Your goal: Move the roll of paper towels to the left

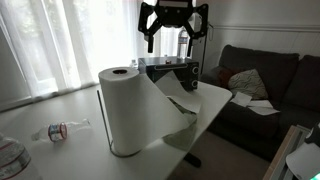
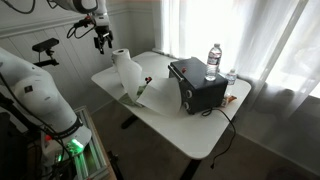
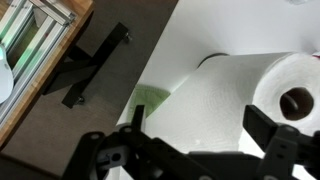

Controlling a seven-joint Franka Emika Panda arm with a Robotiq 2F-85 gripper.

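Note:
Next, I close my gripper on the top edge (image 1: pixel 130 73) (image 3: pixel 268 103) of the roll of paper towels, between the roll's core and its side with the loose sheet.
The white roll of paper towels (image 1: pixel 128 110) stands upright on the white table (image 1: pixel 60 108), with a loose sheet trailing off it. It also shows in an exterior view (image 2: pixel 127 70) and in the wrist view (image 3: pixel 250 95), seen from above with its dark core. My gripper (image 1: pixel 172 35) hangs open and empty in the air above the roll, apart from it. It shows in an exterior view (image 2: pixel 103 41) and at the bottom of the wrist view (image 3: pixel 200 135), fingers spread, off to one side of the roll's core.
A black box-shaped device (image 2: pixel 197 83) sits on the table beside the roll, with one water bottle on top of it and another behind it. A crushed plastic bottle (image 1: pixel 57 130) lies near the table's edge. A dark sofa (image 1: pixel 265 80) stands beyond. A rack (image 3: pixel 35 40) stands on the floor.

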